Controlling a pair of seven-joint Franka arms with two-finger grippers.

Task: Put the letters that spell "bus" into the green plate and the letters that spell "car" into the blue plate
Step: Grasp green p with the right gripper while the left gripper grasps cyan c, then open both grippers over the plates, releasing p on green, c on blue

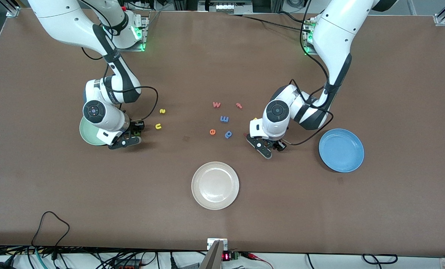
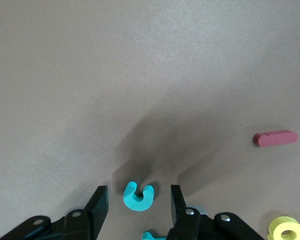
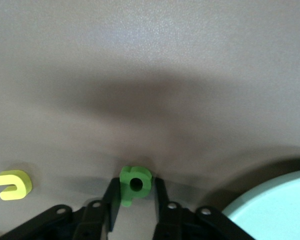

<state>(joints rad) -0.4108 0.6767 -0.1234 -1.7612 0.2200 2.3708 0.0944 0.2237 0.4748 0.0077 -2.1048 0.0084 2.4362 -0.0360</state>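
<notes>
Next, I let go of the dark green b with my right gripper near the middle of the pale green plate [image 1: 105, 128] [image 3: 297, 227].
My right gripper [image 3: 135, 189] is shut on the dark green b [image 3: 135, 183], low at the table beside the pale green plate [image 1: 85, 135] [image 3: 277, 207]. The yellow u [image 1: 158, 126] [image 3: 12, 184] and yellow s [image 1: 162, 111] lie on the table close by, toward the middle. My left gripper [image 2: 138, 194] [image 1: 271, 146] is down at the table, open, with the teal c [image 2: 136, 199] lying loose between its fingers. The teal r [image 2: 152, 236] and the yellow a [image 2: 286, 230] lie beside it. The blue plate [image 1: 341, 150] sits toward the left arm's end.
A white plate [image 1: 215, 185] sits nearer the front camera, mid-table. In the middle lie a pink w [image 1: 216, 104], a pink t [image 1: 239, 105], a blue m [image 1: 224, 119], an orange e [image 1: 212, 131] and a blue p [image 1: 228, 134]. A pink piece [image 2: 275, 138] shows near the left gripper.
</notes>
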